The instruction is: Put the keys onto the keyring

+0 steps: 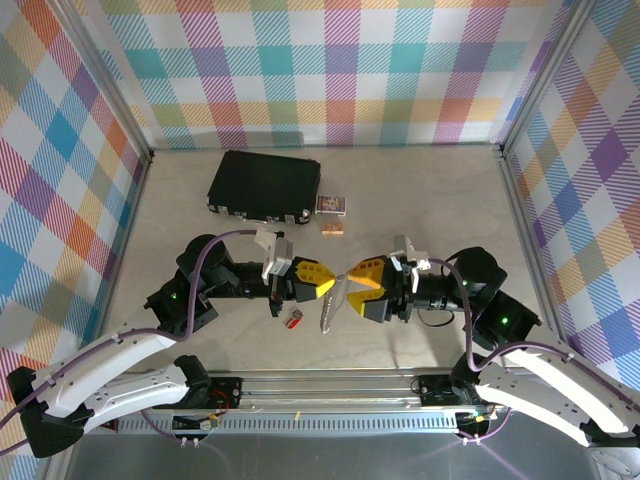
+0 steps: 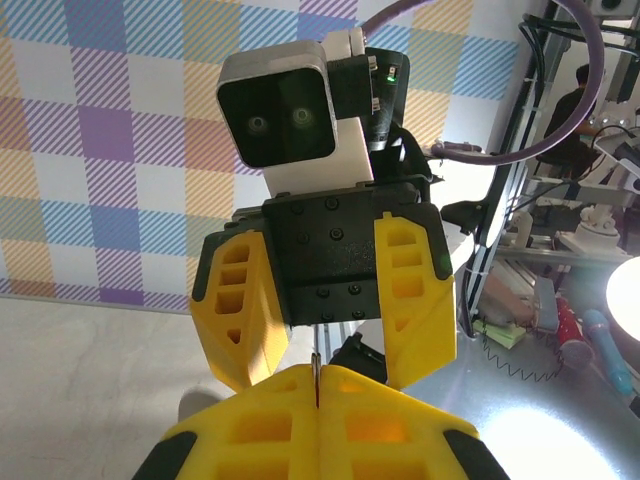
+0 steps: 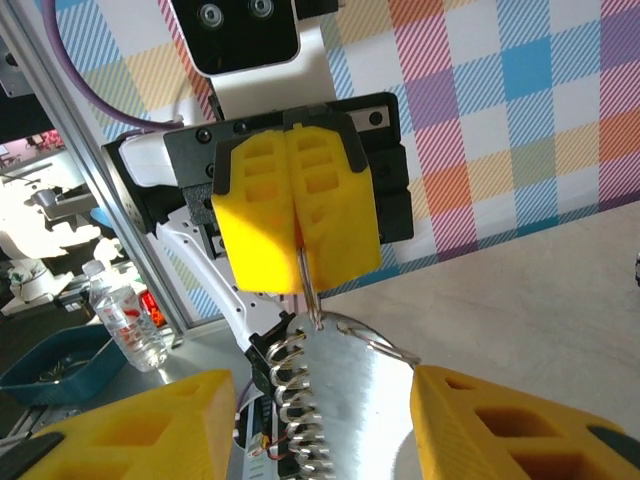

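Observation:
The wire loop is edge-on and mostly hidden between the fingers of my left gripper, so I will take the wire loop's lower end (image 3: 316,318) with my right gripper while my left gripper changes its grip.
The strainer hangs as a flat silvery blade above the table between my two grippers. My left gripper (image 1: 330,287) is shut on the thin wire loop at the top of the strainer; the left wrist view shows that metal edge (image 2: 317,372) pinched between its yellow pads. The right wrist view shows the strainer (image 3: 345,400) close up, with a coiled edge and a wire loop at the top. My right gripper (image 3: 320,390) is open, its fingers on either side of the blade and apart from it. A small red tag lies on the table under the left gripper.
At the back of the table lies a black case (image 1: 265,186). A red-and-white card box (image 1: 331,205) and a small tan block (image 1: 333,229) sit to its right. Plaid walls close in the left, back and right sides.

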Controlling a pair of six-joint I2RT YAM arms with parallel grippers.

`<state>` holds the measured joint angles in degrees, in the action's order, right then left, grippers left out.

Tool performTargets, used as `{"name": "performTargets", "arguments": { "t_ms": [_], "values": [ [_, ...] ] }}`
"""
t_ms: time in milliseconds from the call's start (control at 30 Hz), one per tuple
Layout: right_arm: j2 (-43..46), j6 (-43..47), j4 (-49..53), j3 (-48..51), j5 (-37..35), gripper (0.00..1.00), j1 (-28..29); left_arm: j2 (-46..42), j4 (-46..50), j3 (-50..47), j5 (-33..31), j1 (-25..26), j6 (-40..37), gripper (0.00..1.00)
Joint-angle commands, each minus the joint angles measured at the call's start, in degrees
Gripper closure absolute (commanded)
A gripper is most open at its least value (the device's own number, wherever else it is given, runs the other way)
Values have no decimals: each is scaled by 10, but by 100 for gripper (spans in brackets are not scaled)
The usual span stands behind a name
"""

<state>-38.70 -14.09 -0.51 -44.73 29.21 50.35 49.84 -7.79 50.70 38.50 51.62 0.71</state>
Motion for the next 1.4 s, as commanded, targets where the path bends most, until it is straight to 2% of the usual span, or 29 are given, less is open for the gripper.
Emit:
{"name": "performTargets", "arguments": {
  "t_ms": [0, 200, 567, 833, 1200, 1367],
  "values": [
    [0, -11, -44, -13, -19, 50, 5, -2, -48, -4, 10, 3, 11, 100],
    [-7, -24, -67, -8, -22, 52, 5, 0, -52, -6, 7, 3, 14, 100],
    [-28, -23, -75, -15, -11, 62, 11, 2, -57, -8, 6, 3, 15, 100],
    [-35, -22, -70, -21, -9, 79, 15, 6, -56, -8, 3, 3, 14, 100],
    [-35, -37, -91, -19, 1, 75, 18, 8, -54, -4, 5, 3, 14, 100],
    [-41, -41, -94, -17, 6, 89, 19, 9, -61, -5, 6, 3, 16, 100]
  ]
}}
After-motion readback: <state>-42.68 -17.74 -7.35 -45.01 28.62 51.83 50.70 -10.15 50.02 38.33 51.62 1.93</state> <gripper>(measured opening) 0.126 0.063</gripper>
